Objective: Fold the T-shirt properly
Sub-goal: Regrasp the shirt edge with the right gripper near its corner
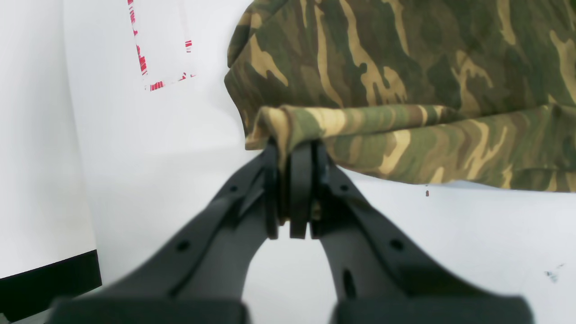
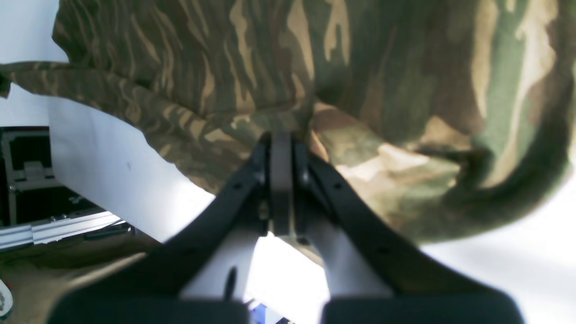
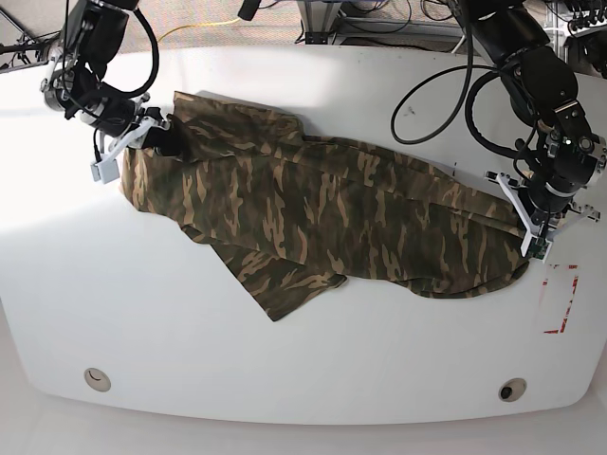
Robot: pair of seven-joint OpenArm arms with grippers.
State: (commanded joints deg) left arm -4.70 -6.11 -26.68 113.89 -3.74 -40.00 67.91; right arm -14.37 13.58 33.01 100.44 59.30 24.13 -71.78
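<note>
My right gripper is resting shut over the flat shoulder of the T-shirt, so it should open, back up and pinch the fold [image 3: 193, 131] beside the sleeve before both grippers lift.
The camouflage T-shirt [image 3: 313, 209] lies stretched across the white table, with a flap hanging toward the front at its middle. My left gripper [image 3: 523, 226] is at the shirt's right end. In the left wrist view this gripper [image 1: 294, 146] is shut on a rolled edge of the T-shirt [image 1: 405, 58], lifted slightly off the table. My right gripper [image 3: 171, 142] is at the shirt's far left end. The right wrist view has that gripper [image 2: 281, 135] shut on a bunched fold of the T-shirt [image 2: 202, 54].
Red marks are on the white tabletop right of the shirt, also in the left wrist view [image 1: 157, 49]. Two round holes [image 3: 95, 379] [image 3: 512, 390] sit near the table's front edge. Cables [image 3: 446, 95] trail at the back. A black case [image 2: 27, 171] stands beyond the table edge.
</note>
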